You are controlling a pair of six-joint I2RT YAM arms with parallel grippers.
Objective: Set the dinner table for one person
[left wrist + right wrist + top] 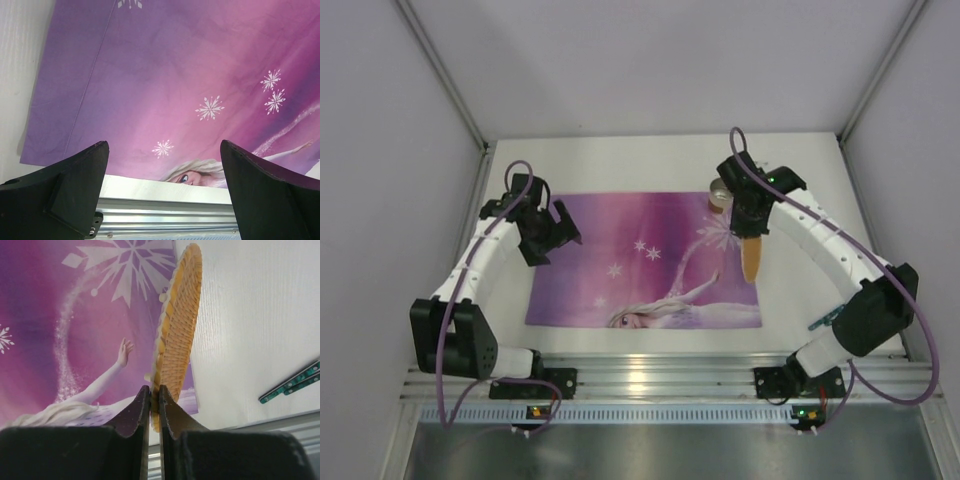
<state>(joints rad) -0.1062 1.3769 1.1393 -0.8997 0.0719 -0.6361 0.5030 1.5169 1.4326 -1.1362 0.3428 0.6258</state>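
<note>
The robot's right gripper will release the woven coaster, now held above the mat's edge, over the small white snowflakes in the middle of the purple placemat [634,265].
The white dinner table [650,160] carries a purple printed placemat [640,250]. My right gripper [752,238] hangs over the mat's right edge, shut on the rim of a round woven yellow-orange coaster [751,260]. In the right wrist view the coaster [180,325] stands on edge, clamped between the fingers of the right gripper [154,389], above the boundary of mat and bare table. My left gripper [548,240] hovers over the mat's left part. In the left wrist view the left gripper [165,150] is open with nothing between its fingers and the placemat [165,75] below.
A small brownish cup-like object [720,195] stands at the mat's far right corner, just behind my right wrist. Green-handled cutlery [292,382] lies on the table at the right. An aluminium rail [650,375] runs along the near edge. White walls enclose the table.
</note>
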